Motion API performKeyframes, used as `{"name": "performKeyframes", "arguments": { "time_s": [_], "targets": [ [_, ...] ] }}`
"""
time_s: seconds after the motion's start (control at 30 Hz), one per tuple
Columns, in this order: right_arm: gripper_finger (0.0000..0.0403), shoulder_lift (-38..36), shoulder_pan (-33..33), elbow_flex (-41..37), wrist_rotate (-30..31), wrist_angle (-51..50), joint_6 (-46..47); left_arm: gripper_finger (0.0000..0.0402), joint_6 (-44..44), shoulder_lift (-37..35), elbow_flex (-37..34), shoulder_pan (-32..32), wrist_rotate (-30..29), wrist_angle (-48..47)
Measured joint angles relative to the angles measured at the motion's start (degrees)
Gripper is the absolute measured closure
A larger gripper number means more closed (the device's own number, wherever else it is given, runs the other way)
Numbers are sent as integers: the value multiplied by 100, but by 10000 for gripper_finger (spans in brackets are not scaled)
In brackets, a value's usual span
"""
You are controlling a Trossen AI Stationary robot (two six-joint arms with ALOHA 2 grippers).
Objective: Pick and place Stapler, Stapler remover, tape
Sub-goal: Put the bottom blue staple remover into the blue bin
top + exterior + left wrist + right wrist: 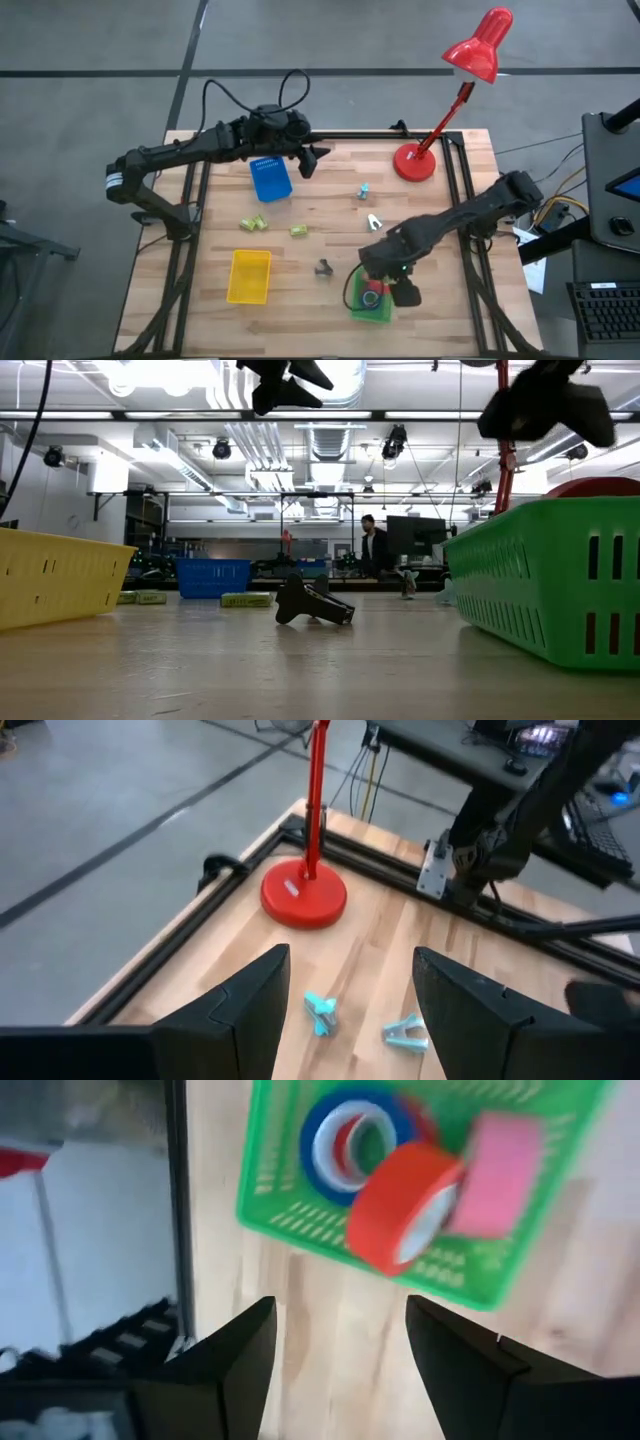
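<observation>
I need to close my right gripper on the lamp-side handle (pixel 379 222) of the teal staple remover, the one that lies nearer to the green tray.
The green tray (pixel 300 1200) holds a blue tape roll (pixel 345 1135), a red tape roll (pixel 400 1205) standing on its edge and a pink object (pixel 495 1175). My right gripper (pixel 340 1310) hangs open above the table beside that tray (pixel 370 305), holding nothing. My left gripper (pixel 352 960) is open in the air over the table's far middle (pixel 312 160). Ahead of it lie two teal staple removers (pixel 318 1013) (pixel 405 1033) on the wood. A dark stapler-like piece (pixel 310 605) lies on the table near its middle (pixel 323 268).
A red desk lamp stands on its round base (pixel 415 162) at the far right. A blue tray (pixel 270 180) sits at the far left of centre, a yellow tray (pixel 250 275) near the left. Three yellow-green items (pixel 252 224) (pixel 298 231) lie between them.
</observation>
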Motion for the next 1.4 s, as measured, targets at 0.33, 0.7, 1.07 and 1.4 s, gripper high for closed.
{"name": "performKeyframes", "arguments": {
  "time_s": [0.33,0.7,1.07,1.4],
  "targets": [
    [195,-924,-877,2,2198,223,839,186,-97,51,-11,-4,254,-894],
    [204,-923,-2167,-525,1739,324,2040,186,-274,50,-84,-4,359,-1132],
    [226,-919,-3020,-1772,1019,851,2226,186,-450,50,-299,-4,359,-992],
    [246,-910,-3365,-2747,944,1981,2538,186,-451,26,-262,-3,359,-699]
  ]
}}
